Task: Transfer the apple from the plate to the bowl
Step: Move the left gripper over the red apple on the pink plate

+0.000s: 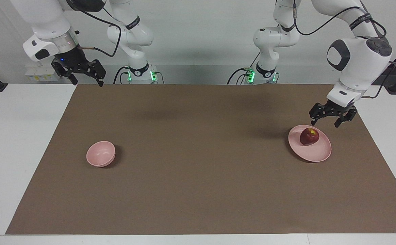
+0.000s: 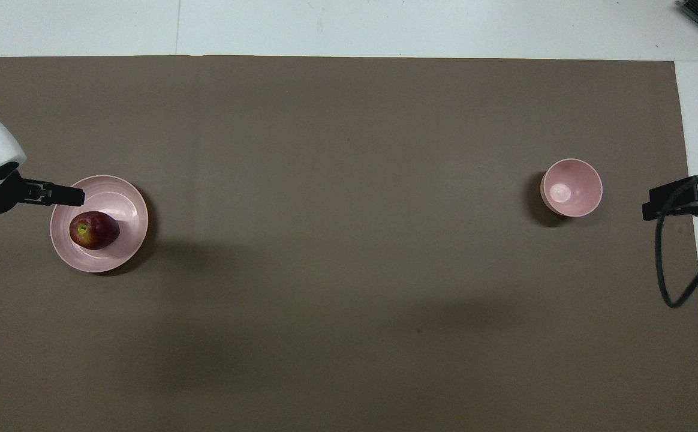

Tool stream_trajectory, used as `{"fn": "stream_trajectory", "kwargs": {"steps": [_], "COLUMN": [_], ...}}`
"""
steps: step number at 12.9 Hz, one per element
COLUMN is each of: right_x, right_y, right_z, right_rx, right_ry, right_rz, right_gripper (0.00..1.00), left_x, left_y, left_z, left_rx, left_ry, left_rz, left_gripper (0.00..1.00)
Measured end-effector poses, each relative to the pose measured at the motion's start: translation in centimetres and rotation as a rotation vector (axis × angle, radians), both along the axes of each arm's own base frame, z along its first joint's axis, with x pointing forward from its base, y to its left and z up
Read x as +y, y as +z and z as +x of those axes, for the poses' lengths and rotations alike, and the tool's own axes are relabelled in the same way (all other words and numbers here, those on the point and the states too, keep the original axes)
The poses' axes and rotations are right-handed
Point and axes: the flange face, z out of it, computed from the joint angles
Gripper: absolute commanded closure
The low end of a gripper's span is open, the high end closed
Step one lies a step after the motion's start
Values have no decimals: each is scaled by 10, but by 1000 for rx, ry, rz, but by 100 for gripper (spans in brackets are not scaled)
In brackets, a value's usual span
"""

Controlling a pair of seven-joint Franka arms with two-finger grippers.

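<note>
The robot's left gripper needs to next move to the dark red apple on the pink plate and close on the apple's sides (image 2: 96, 222) next to its yellowish patch.
The dark red apple (image 1: 309, 136) with a yellowish patch lies on the flat pink plate (image 1: 317, 154) toward the left arm's end of the table. It also shows in the overhead view (image 2: 93, 230) on the plate (image 2: 126, 207). My left gripper (image 1: 325, 124) is open and empty, well above the plate's rim and apart from the apple; it also shows in the overhead view (image 2: 73, 195). The small deep pink bowl (image 1: 100, 153) stands empty toward the right arm's end, and shows in the overhead view too (image 2: 571, 187). My right gripper (image 1: 87, 83) waits, open and raised over the mat's edge at that end.
A brown mat (image 1: 198, 177) covers most of the white table (image 1: 21, 136). The right arm's black cable (image 2: 673, 264) hangs over the mat's edge at that arm's end of the table.
</note>
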Motion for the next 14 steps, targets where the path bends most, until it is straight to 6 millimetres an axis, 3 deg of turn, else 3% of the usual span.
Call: {"fn": "stream_trajectory", "kwargs": {"steps": [6,14], "right_x": [0,0], "right_y": [0,0], "right_z": [0,0], "right_rx": [0,0], "right_ry": [0,0], "right_rz": [0,0], "right_gripper": [0,0], "left_x": [28,34], "left_y": [-42,-71], "left_z": [19,24], "left_rx": [-25,-6], "left_ry": [46,59], "left_rz": [-8,-34], "left_gripper": [0,0]}}
